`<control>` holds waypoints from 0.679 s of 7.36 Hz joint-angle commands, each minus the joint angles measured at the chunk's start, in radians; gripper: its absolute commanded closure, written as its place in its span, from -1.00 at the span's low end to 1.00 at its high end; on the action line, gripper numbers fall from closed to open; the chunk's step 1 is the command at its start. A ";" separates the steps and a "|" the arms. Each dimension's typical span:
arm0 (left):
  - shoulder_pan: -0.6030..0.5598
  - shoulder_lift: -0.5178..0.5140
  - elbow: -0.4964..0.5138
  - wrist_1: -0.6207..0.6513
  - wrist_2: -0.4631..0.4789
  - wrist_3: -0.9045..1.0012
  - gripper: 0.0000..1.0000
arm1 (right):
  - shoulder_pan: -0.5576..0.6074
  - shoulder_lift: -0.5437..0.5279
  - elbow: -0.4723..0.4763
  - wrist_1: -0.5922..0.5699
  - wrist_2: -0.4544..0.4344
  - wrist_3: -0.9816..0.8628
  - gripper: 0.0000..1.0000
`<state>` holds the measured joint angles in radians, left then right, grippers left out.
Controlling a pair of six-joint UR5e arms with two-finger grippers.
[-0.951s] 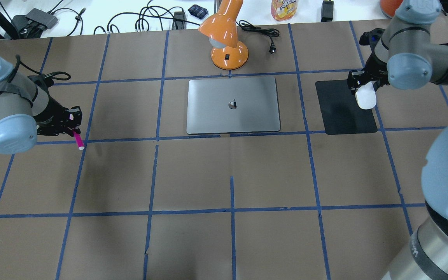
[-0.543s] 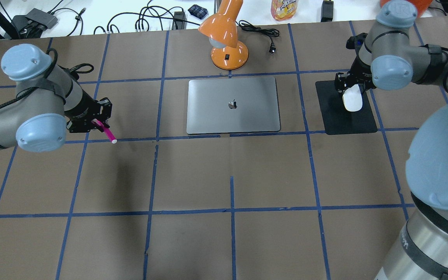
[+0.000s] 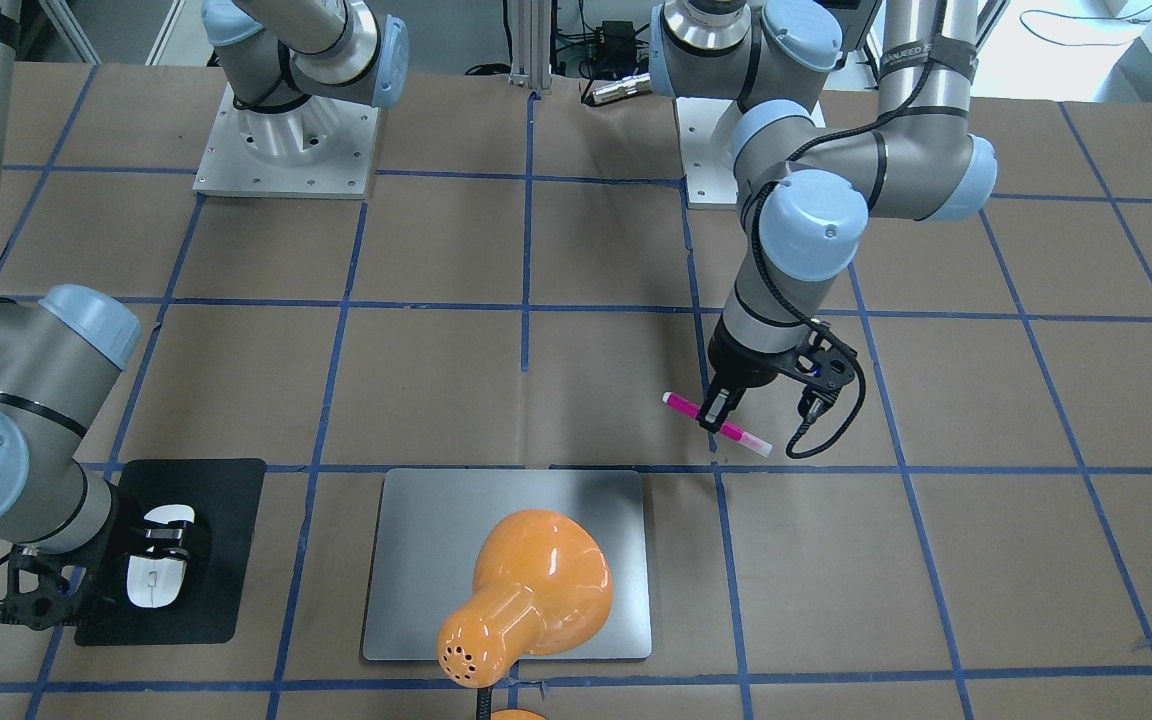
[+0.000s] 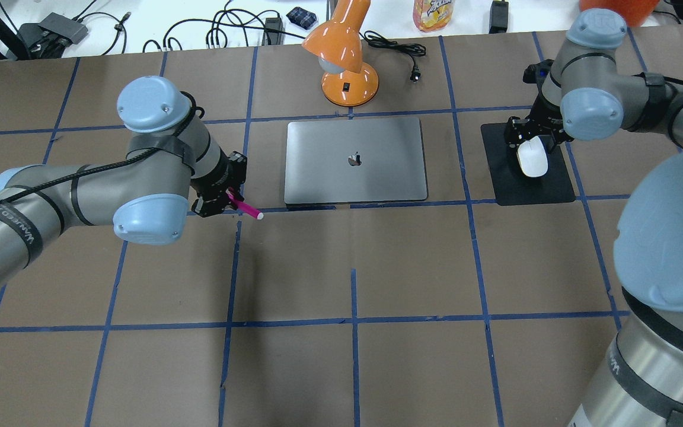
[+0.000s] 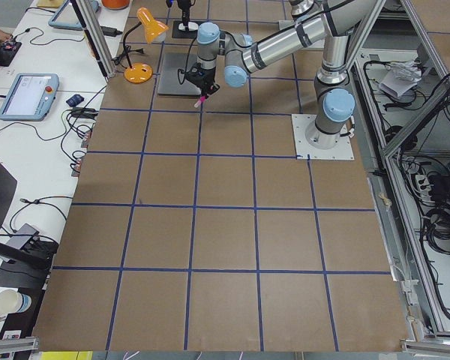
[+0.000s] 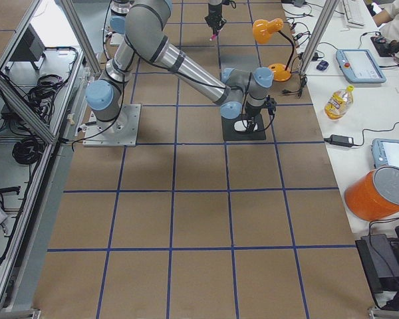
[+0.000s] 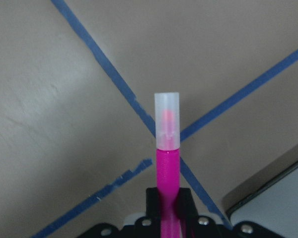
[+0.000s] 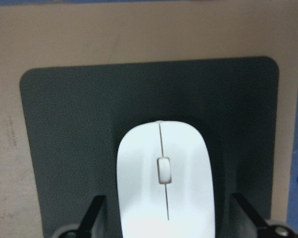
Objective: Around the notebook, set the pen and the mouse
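Next, I release the left gripper's pink pen on the brown paper midway (image 3: 530,427) along the silver notebook's near edge.
The pink pen (image 4: 246,209) is level above the table, its pale cap (image 7: 167,119) pointing away from my left gripper (image 4: 230,200), which is shut on its pink barrel. It hangs just off the near left corner of the silver notebook (image 4: 354,160), whose corner shows in the left wrist view (image 7: 278,198). The white mouse (image 8: 164,183) lies on the black mat (image 8: 64,124), to the notebook's right. My right gripper (image 4: 534,142) straddles the mouse. Its fingers (image 8: 95,210) stand apart from the mouse's sides, so it is open.
An orange desk lamp (image 4: 344,59) stands just behind the notebook, its head hanging over it in the front-facing view (image 3: 526,590). Cables and a bottle (image 4: 433,13) lie beyond the far edge. Bare brown paper with blue tape lines covers the table's near half.
My left arm has swung right, carrying the pen from the far left up to the notebook's near left corner. The right gripper has brought the mouse left, onto the mat's middle.
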<state>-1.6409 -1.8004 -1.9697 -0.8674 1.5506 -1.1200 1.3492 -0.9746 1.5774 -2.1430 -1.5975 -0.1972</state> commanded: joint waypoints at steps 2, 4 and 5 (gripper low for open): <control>-0.118 -0.052 0.002 0.077 -0.001 -0.277 1.00 | 0.002 -0.135 -0.007 0.160 -0.004 -0.001 -0.99; -0.192 -0.091 0.003 0.123 0.002 -0.394 1.00 | 0.062 -0.315 -0.008 0.323 -0.001 0.116 -1.00; -0.230 -0.109 0.023 0.146 0.000 -0.465 1.00 | 0.146 -0.387 -0.014 0.404 -0.010 0.237 -1.00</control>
<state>-1.8232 -1.8864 -1.9619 -0.7479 1.5509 -1.5071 1.4120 -1.2614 1.5683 -1.8416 -1.6002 -0.0877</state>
